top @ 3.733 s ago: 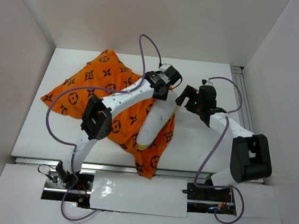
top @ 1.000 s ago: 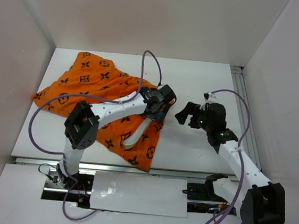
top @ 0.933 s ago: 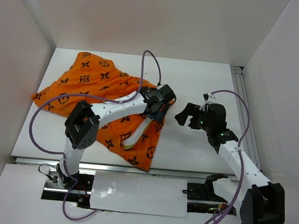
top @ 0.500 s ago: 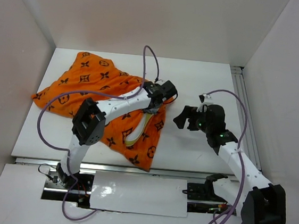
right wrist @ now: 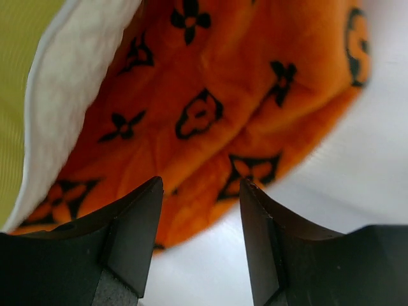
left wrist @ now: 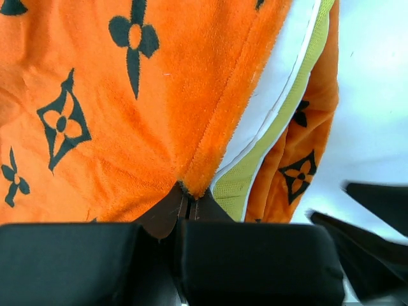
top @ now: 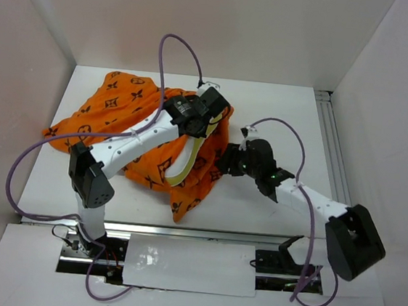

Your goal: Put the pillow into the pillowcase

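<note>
My left gripper has the pillowcase's upper hem. It will let go of that hem on the white pillow (top: pixel 191 153) beside its pale yellow seam.
The orange pillowcase (top: pixel 119 126) lies bunched across the left and middle of the table. My left gripper (top: pixel 211 119) hangs above its right end, shut on the upper hem (left wrist: pixel 187 194) of the opening and holding that layer lifted. Inside the opening shows the white pillow (top: pixel 189 155) with its pale yellow seam (left wrist: pixel 255 172). My right gripper (top: pixel 221 166) is low at the right edge of the case. It stands open (right wrist: pixel 201 191), with the lower orange layer (right wrist: pixel 210 127) just beyond its fingertips and the pillow's white edge (right wrist: pixel 70 108) to the left.
White walls close in the table (top: pixel 289 111) on three sides. A metal rail (top: pixel 333 137) runs along its right edge. The left arm's purple cable (top: pixel 178 48) loops above the case. Bare table surface lies to the right of the right gripper.
My left gripper has shut on the case's hem and raised it toward the back. The right arm has swung left to the case's opening, and its jaws have narrowed.
</note>
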Controlling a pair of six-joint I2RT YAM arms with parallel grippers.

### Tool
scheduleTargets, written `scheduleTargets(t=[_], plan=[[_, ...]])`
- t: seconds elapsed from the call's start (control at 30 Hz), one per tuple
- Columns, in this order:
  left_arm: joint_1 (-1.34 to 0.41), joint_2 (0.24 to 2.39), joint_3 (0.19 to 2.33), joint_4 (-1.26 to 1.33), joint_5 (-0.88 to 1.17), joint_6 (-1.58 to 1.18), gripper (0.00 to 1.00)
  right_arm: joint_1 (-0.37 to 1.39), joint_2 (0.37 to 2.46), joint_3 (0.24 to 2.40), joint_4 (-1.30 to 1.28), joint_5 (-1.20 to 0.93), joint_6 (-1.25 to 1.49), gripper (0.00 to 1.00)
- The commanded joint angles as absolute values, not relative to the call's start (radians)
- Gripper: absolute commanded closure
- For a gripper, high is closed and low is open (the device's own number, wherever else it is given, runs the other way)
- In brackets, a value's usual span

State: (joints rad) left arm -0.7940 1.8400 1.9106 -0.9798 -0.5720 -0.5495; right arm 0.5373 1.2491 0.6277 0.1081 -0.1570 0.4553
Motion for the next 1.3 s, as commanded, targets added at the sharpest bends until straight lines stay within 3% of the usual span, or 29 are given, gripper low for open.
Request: scheduleTargets(t=[0.0, 0.4, 0.9, 0.97, 1.03, 1.1, 1.27], plan=[[-0.801, 1.825, 1.956, -0.953, -0.603, -0.557, 1.0, 0.571, 1.37, 0.699, 0.277, -0.086, 0.541, 0.42], [-0.792, 1.781, 1.951, -0.953, -0.551, -0.557, 1.0, 0.633, 1.678, 0.848, 0.494, -0.003, 0.6, 0.37], [-0.792, 1.688, 1.922, -0.943, -0.52, -0.557, 1.0, 0.653, 1.887, 0.946, 0.696, 0.13, 0.627, 0.37], [-0.792, 1.687, 1.911, -0.943, -0.52, -0.548, 1.0, 0.653, 1.914, 0.946, 0.75, 0.097, 0.627, 0.43], [-0.792, 1.687, 1.911, -0.943, -0.52, -0.548, 1.0, 0.663, 1.914, 0.946, 0.761, 0.074, 0.627, 0.6], [-0.782, 1.687, 1.901, -0.943, -0.529, -0.548, 1.0, 0.676, 1.878, 0.946, 0.77, 0.077, 0.618, 1.0], [-0.772, 1.707, 1.891, -0.954, -0.59, -0.6, 1.0, 0.698, 1.729, 0.881, 0.544, 0.159, 0.574, 1.0]])
